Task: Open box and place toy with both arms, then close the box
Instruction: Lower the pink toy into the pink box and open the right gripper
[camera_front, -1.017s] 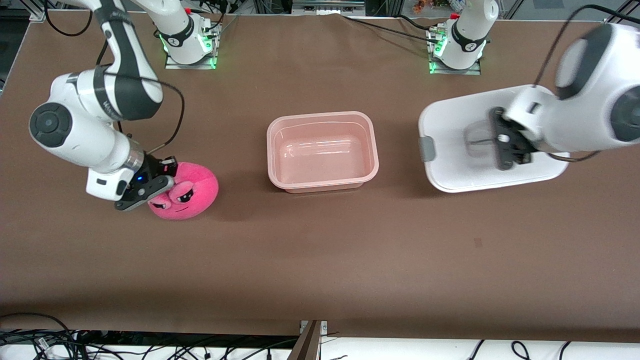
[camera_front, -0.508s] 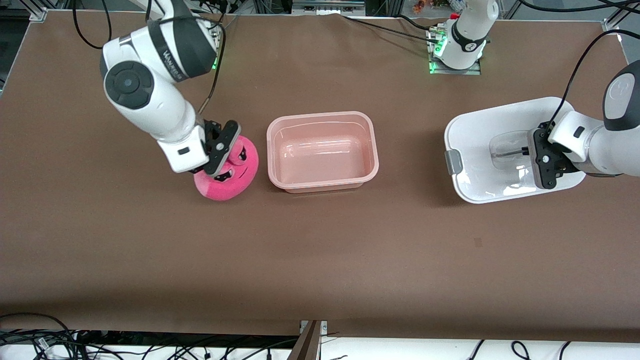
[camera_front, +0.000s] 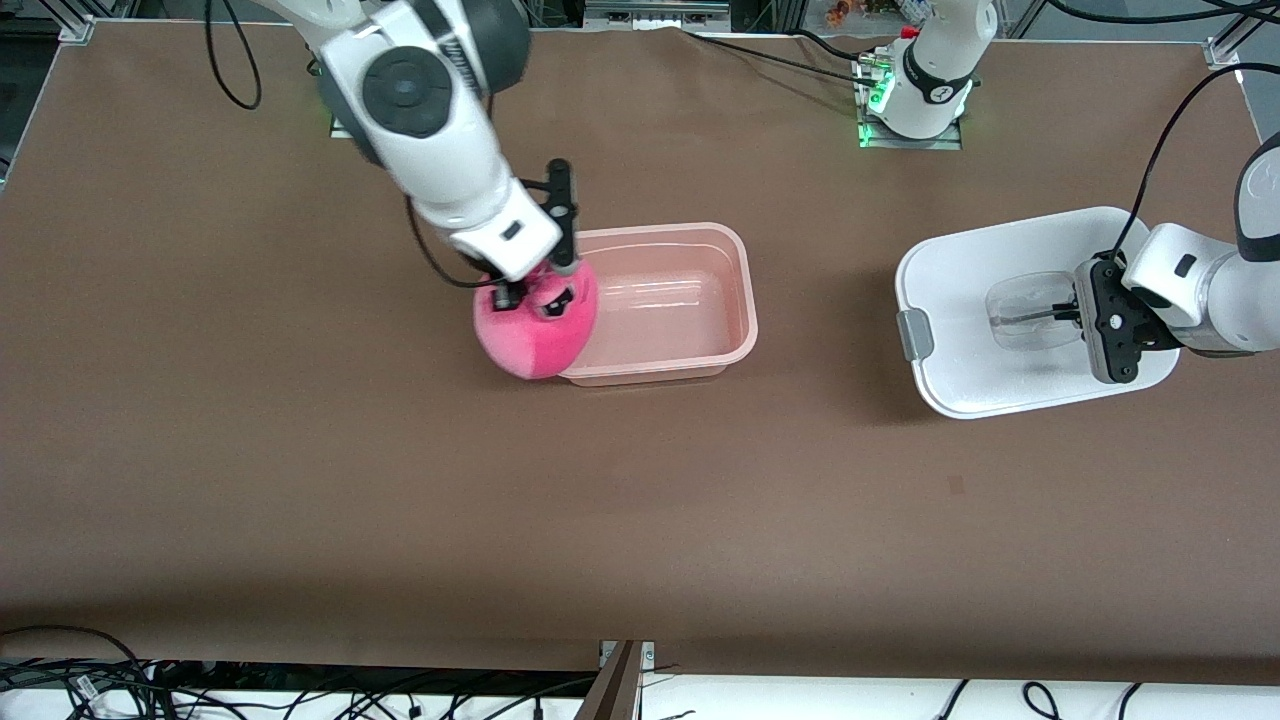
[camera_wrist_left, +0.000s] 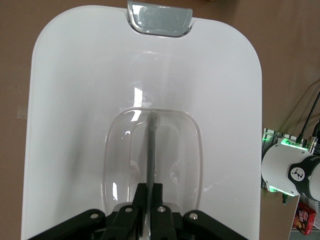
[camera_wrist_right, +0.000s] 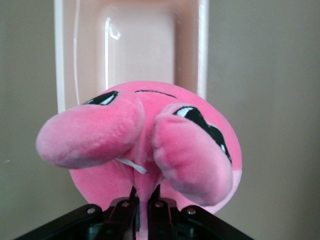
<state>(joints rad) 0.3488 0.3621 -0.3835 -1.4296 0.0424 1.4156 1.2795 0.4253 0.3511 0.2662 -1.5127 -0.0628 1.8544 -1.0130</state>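
Observation:
Next, my right gripper releases the hot-pink plush toy close to the middle of the pale pink tub's bottom (camera_front: 631, 322) (camera_wrist_right: 141, 77). The toy is still in the air over the rim.
The pale pink tub of the box (camera_front: 690, 300) stands open mid-table; it also shows in the right wrist view (camera_wrist_right: 135, 45). My right gripper (camera_front: 528, 296) is shut on the hot-pink plush toy (camera_front: 535, 335) and holds it in the air over the tub's rim at the right arm's end. In the right wrist view the toy (camera_wrist_right: 150, 145) hangs from my right gripper (camera_wrist_right: 145, 200). The white lid (camera_front: 975, 300) lies toward the left arm's end. My left gripper (camera_front: 1075, 312) is shut on the lid's clear handle (camera_wrist_left: 151, 145), with the lid (camera_wrist_left: 75, 100) and my left gripper (camera_wrist_left: 151, 192) in the left wrist view.
A grey clip (camera_front: 913, 334) sits on the lid's edge facing the tub; it also shows in the left wrist view (camera_wrist_left: 159, 20). The arm bases (camera_front: 925, 80) stand along the table's edge farthest from the front camera. Brown table (camera_front: 640, 500) lies open nearer the camera.
My right gripper has lifted the toy off the table and carried it to the tub's rim. My left gripper has moved the lid a little more toward the left arm's end.

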